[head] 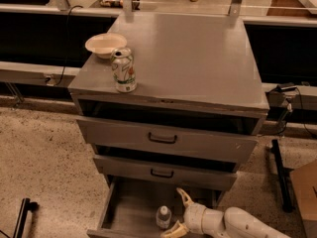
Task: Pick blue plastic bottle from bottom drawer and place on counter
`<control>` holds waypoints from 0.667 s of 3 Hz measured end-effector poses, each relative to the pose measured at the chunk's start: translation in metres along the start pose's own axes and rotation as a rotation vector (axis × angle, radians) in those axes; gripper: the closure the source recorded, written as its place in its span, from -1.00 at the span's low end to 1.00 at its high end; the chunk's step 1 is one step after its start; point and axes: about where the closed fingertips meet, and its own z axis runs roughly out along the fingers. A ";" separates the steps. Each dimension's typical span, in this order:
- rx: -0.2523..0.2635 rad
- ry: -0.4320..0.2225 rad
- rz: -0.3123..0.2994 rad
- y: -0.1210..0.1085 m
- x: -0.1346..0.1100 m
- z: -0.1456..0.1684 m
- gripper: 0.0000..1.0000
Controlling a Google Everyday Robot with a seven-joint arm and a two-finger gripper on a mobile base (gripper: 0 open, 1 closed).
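Next, my gripper closes on the body of the blue plastic bottle [163, 221], just below its white cap.
The clear plastic bottle [164, 216] stands upright in the open bottom drawer [130, 209], white cap up, near the drawer's front. My gripper [180, 213] comes in from the lower right on a white arm. Its fingers [184, 198] are spread open just right of the bottle, one behind and one in front, not closed on it. The counter [198, 58] is the grey cabinet top above.
A silver-white soda can [124, 70] and a cream bowl [105, 44] sit at the counter's left side. The two upper drawers [163, 139] stick out slightly above the bottom drawer. A black stand [281, 175] is on the floor at right.
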 end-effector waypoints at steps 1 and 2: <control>0.095 -0.009 -0.020 -0.031 0.047 0.023 -1.00; 0.107 -0.008 -0.021 -0.047 0.075 0.040 -1.00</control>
